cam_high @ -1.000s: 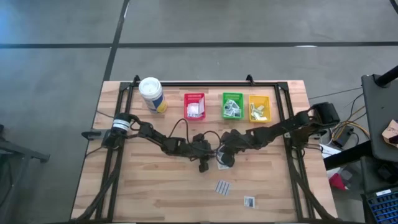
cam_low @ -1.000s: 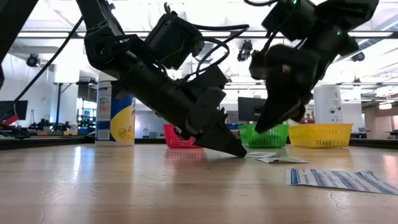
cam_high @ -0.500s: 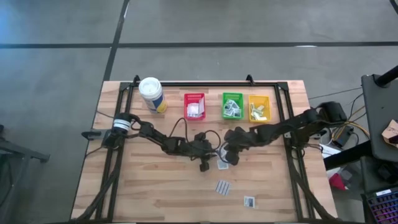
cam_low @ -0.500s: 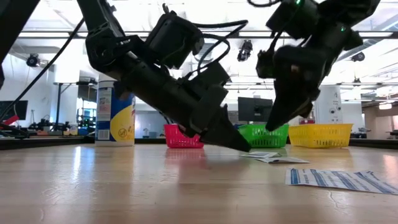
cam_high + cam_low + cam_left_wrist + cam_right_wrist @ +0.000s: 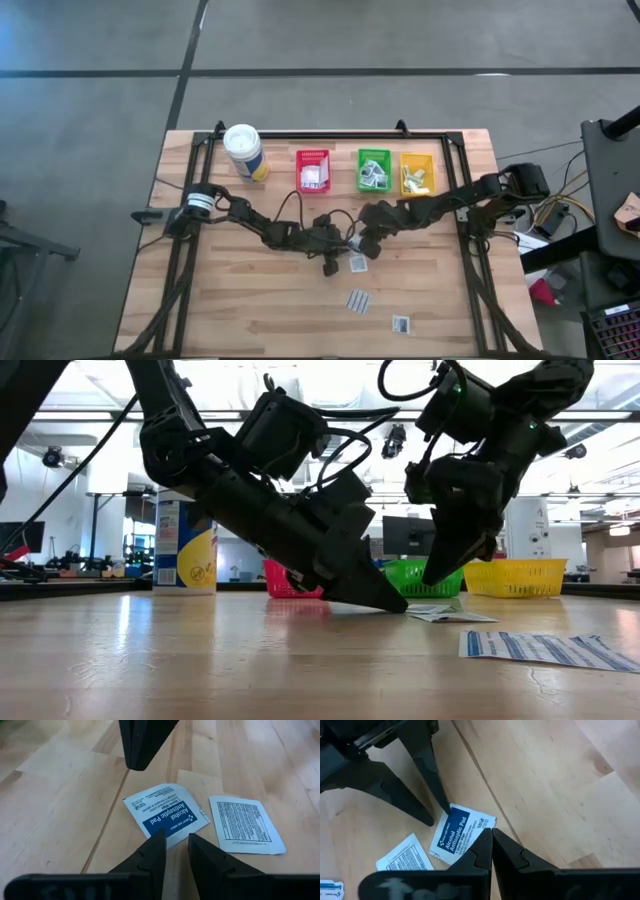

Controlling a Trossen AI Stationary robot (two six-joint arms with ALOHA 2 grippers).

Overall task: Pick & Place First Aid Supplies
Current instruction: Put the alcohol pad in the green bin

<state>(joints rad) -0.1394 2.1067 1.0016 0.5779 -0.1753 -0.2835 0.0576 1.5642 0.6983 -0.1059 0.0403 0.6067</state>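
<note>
The alcohol pad is lying flat outside my shut right gripper. So I will open that gripper and pinch the pad's loose edge (image 5: 488,824) while my left gripper pins down the pad's blue corner.
Two small white packets lie flat side by side on the wooden table: an alcohol pad packet (image 5: 165,815) with a dark-blue print and a text-printed one (image 5: 245,825). My left gripper (image 5: 175,839) slants down at the alcohol pad's near edge, open by a narrow gap, with its tips at table height (image 5: 400,607). My right gripper (image 5: 491,832) is shut and hovers just above the same packet's far side (image 5: 430,578), touching nothing. A striped packet (image 5: 358,301) and another small one (image 5: 400,323) lie nearer the front edge. My left gripper comes in slanting down from the table's left, its fingers standing astride the alcohol pad's near corner (image 5: 172,832). One fingertip (image 5: 445,810) meets the packet's blue corner (image 5: 453,811). Nothing is pinched, and the packet lies flat on the table.
Red (image 5: 313,172), green (image 5: 373,170) and yellow (image 5: 417,173) bins holding packets stand in a row at the far edge. A white canister with a yellow label (image 5: 243,150) is to their left. A black frame runs along the table's sides.
My right gripper, staying shut, has swayed a short way above the packets, first toward the table's right, then partly back and a little lower. The packets have not moved.
</note>
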